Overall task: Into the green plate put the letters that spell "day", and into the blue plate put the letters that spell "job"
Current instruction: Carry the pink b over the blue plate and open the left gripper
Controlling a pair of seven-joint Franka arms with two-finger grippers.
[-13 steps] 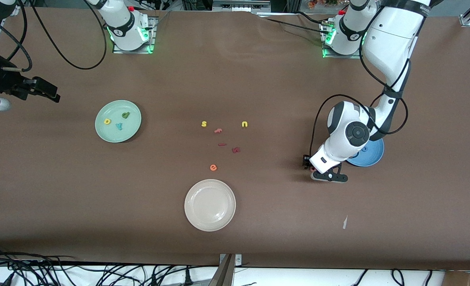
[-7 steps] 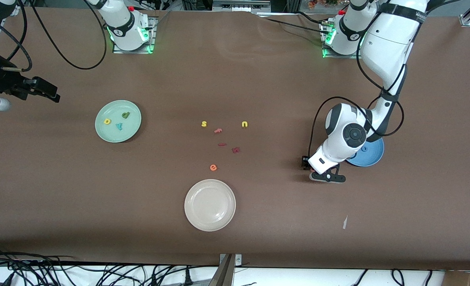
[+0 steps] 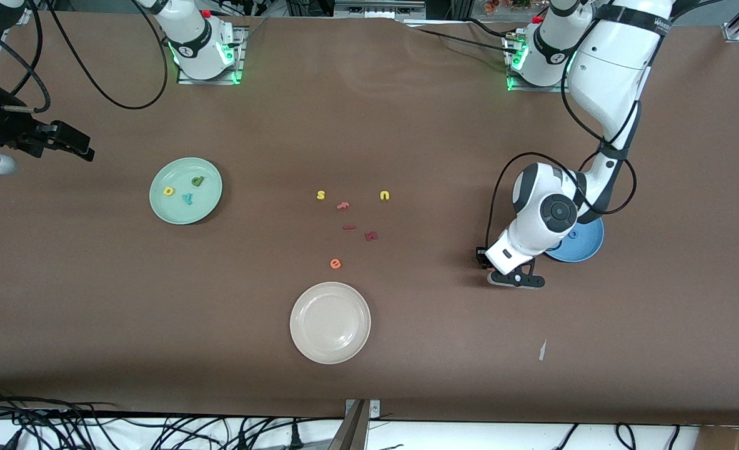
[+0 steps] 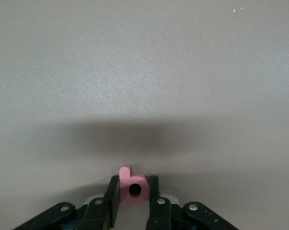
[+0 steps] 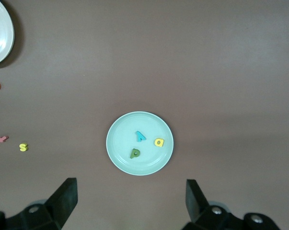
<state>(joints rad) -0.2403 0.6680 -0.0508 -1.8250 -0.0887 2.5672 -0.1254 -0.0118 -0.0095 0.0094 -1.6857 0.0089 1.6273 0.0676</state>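
Note:
Next, I release the pink "b" from my left gripper near the middle of the blue plate point(image 3: 570, 231).
My left gripper point(image 4: 133, 192) is down at the table, shut on a pink "b" point(image 4: 133, 188) whose stem sticks up between the fingers. In the front view this gripper point(image 3: 493, 267) sits beside the blue plate point(image 3: 588, 249), whose inside the left arm mostly hides. The green plate point(image 3: 210, 206) lies toward the right arm's end and holds a yellow letter point(image 3: 168, 191), a dark green "d" point(image 3: 198, 181) and a teal "y" point(image 3: 187, 199). My right gripper point(image 5: 130, 189) waits open and empty, high over that end, looking down on the green plate point(image 5: 118, 153).
A cream-white plate point(image 3: 330, 350) lies nearest the front camera. Mid-table lie a yellow "s" point(image 3: 320, 195), a yellow "u" point(image 3: 385, 195), an orange "e" point(image 3: 335, 264) and dark red pieces point(image 3: 371, 235). A white scrap point(image 3: 542, 350) lies toward the left arm's end.
The left gripper's fingers have closed onto the pink "b" and the arm has shifted slightly. The right arm has not moved.

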